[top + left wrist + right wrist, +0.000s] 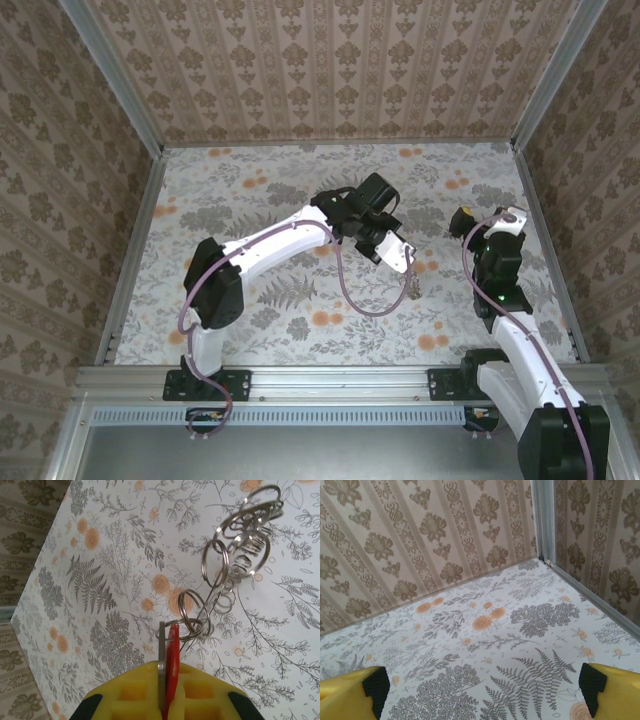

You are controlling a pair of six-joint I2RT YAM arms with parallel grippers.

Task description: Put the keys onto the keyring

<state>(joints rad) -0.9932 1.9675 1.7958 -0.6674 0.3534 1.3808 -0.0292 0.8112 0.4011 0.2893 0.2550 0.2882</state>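
Note:
I will use my left gripper to set the red-headed key, now held edge-on above the table, down on the floral table [298,260], in between the grey fern and the orange flowers.
A red-headed key [173,647] and a flat grey metal key [162,660] stand edge-on between the yellow fingers [125,695] of my left gripper [167,669], which is shut on them. A flat grey metal plate, seen edge-on with silver split rings [240,545] along its rim, is linked to the keys' tops and lies up and to the right above the floral table. From above, my left gripper [407,268] is right of the table's middle, with the rings [411,291] dangling below it. My right gripper [488,217] hovers near the right wall, open, its fingers [350,695] wide apart over bare cloth.
The floral table [250,200] is walled by patterned panels with aluminium posts [542,520] at the corners. The right wall [570,200] is close beside my right arm. The left arm's purple cable [352,295] loops under its forearm.

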